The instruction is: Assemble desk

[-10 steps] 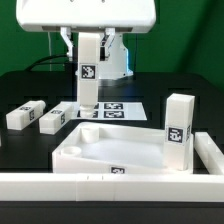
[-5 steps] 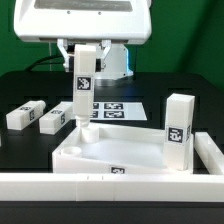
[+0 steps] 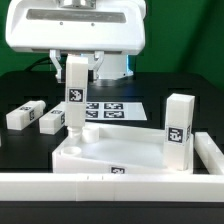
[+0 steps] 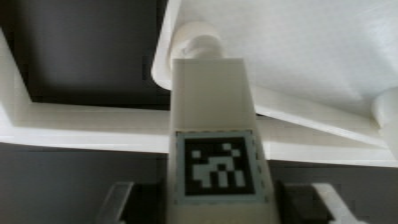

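My gripper is holding the leg and will let go of it upright in the white panel's corner socket [image 3: 66, 148] [image 4: 196, 42], across from the standing leg.
The white desk panel [image 3: 115, 150] lies on the black table with its rimmed side up. One tagged white leg [image 3: 179, 132] stands upright in its corner at the exterior view's right. My gripper [image 3: 76, 62] is shut on another tagged leg [image 3: 75, 97] and holds it upright over the panel's near corner socket at the exterior view's left, its lower end still a little above the socket. In the wrist view the held leg [image 4: 215, 130] runs from between my fingers [image 4: 118, 200] down to the round socket [image 4: 199, 45]. Two more legs [image 3: 22, 115] [image 3: 53, 120] lie flat at the exterior view's left.
The marker board [image 3: 115, 110] lies flat on the table behind the panel. A long white rail [image 3: 120, 185] runs along the table's near edge and up the exterior view's right side [image 3: 208, 152]. The robot base stands behind.
My gripper has moved toward the exterior view's left and lower with the leg, from over the marker board to the panel's near corner socket.
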Controlling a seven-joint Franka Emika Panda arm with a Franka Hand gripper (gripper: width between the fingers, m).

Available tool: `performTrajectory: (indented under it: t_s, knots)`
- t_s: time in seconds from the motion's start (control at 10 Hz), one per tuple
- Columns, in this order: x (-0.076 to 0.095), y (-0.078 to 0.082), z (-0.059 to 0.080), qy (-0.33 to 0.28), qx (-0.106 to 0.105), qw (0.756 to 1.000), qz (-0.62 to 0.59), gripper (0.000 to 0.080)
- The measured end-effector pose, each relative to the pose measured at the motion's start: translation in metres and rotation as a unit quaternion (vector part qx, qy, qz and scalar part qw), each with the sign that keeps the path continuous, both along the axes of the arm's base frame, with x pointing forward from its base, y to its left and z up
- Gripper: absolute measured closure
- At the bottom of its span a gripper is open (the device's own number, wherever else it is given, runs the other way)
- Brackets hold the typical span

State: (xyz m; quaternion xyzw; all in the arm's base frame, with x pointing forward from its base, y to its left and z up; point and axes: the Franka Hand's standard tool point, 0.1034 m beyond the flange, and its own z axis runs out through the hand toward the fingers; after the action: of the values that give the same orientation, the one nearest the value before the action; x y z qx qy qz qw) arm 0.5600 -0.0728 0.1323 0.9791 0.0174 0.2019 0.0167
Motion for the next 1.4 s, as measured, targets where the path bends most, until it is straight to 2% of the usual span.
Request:
performTrajectory:
  t_s: [0.3,0.5,0.6,0.9,1.4]
  knots:
    - [-0.001,0.000,-0.001,0.001,0.000,1.000,0.000,0.0509]
    - [0.012,-0.008,-0.006,0.004,0.003,1.000,-0.005,0.0509]
    - [0.014,-0.006,-0.007,0.003,0.004,1.000,-0.005,0.0509]
    - [0.015,-0.006,-0.017,0.008,0.001,1.000,-0.006,0.0509]
    - [0.016,-0.004,-0.023,0.006,-0.006,1.000,-0.003,0.0509]
